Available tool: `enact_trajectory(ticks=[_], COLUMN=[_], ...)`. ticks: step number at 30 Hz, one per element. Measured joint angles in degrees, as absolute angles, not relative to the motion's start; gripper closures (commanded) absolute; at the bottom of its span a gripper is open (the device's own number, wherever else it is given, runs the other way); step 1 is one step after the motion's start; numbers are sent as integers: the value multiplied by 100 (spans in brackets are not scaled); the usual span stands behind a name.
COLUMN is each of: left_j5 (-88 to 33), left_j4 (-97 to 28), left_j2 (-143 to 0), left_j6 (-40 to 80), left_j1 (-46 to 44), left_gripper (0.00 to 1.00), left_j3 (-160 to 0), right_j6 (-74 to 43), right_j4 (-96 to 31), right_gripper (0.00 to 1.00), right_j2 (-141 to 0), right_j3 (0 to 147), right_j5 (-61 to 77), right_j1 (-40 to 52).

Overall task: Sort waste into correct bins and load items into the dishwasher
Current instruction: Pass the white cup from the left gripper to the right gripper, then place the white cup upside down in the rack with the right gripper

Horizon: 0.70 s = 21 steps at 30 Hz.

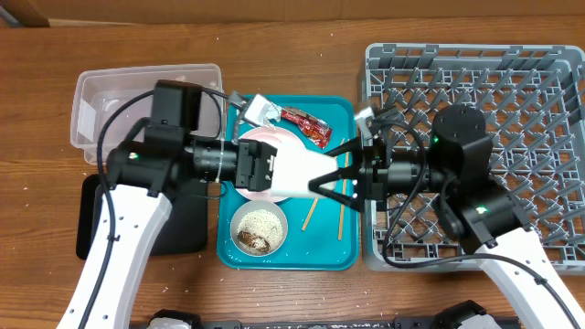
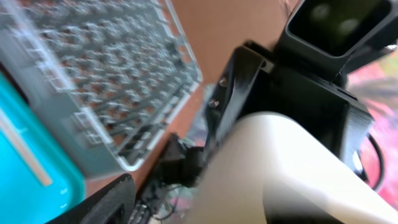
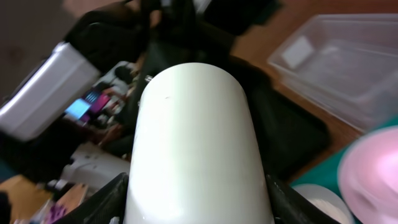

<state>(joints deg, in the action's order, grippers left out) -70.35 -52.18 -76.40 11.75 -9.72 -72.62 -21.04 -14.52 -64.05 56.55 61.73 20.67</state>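
Note:
My right gripper is holding the white cup. It will let go of the cup in the grey dish rack (image 1: 396, 206), near the front corner next to the teal tray.
The white cup (image 1: 294, 174) hangs on its side above the teal tray, between both grippers; it also shows in the left wrist view (image 2: 280, 155) and the right wrist view (image 3: 196, 143). My right gripper (image 1: 318, 172) (image 3: 196, 208) has a finger pressed on each side of the cup. My left gripper (image 1: 272, 172) (image 2: 199, 208) is at the cup's other end, with a gap between one finger and the cup. The pink plate (image 1: 274, 139), the bowl of rice and brown scraps (image 1: 260, 228), two chopsticks (image 1: 340, 215), the red wrapper (image 1: 304, 126) and the crumpled napkin (image 1: 259, 111) are on the tray.
The teal tray (image 1: 329, 251) lies at the centre. The grey dish rack (image 1: 512, 82) stands to its right. The clear tub (image 1: 101, 110) is at the back left, and the black tray (image 1: 187, 219) lies in front of it under my left arm.

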Motion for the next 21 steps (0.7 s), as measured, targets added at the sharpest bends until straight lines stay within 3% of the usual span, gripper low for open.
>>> enact_trajectory(ticks=[6,11,21], left_j5=[-5621,-4493,-3771], left_j4=[-6377,-6672,-6726], left_j2=[-7640,-7636,-7489], left_j6=[1184,1186,1184], left_j1=[-141,84,36], left_gripper=[34,34,34], left_j3=[-7262,-7258,-7258], right_j6=[-2119,-2335,-2746], right_j4=[-4324,-6512,-7905], right_gripper=[46,46,46], right_j2=[-6069,-6036,-6963], right_j3=[6075,6936,7131], right_j5=[3968,1634,292], right_j1=[1087,1024,1431])
